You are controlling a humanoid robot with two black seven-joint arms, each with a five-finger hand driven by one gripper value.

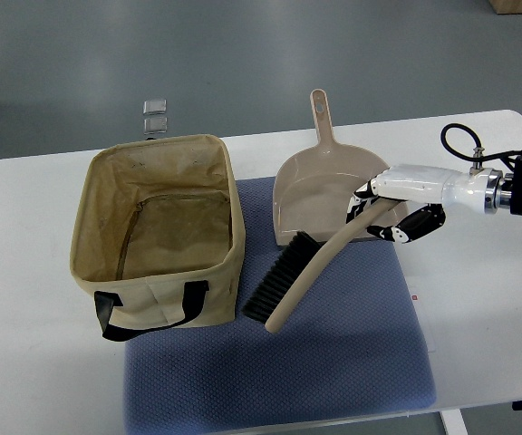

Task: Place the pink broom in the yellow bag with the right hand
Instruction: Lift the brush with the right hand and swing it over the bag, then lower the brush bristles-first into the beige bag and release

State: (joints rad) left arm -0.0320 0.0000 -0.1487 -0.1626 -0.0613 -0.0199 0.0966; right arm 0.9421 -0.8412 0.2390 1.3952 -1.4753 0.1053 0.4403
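Observation:
I will release the pink broom from my right gripper into the yellow bag [163, 199], at a slant, with the bristles toward the bag's left side and the handle at its far right corner.
The pink broom [320, 267] has a curved beige-pink handle and black bristles [275, 274]. It lies slanted over the blue mat [333, 362], with its bristle end close to the bag's right wall. The yellow bag [157, 231] is an open tan fabric box with black handles, standing at the left of the mat. My right hand [390, 211] comes in from the right edge and is curled around the upper end of the broom handle, in front of the dustpan. The left arm does not show.
A pink dustpan [320, 177] lies behind the broom, its handle pointing away from me. The white table [478, 299] carries the mat. Two small metal pieces [155, 116] sit beyond the table's far edge. A black cable [456, 140] loops over my right wrist.

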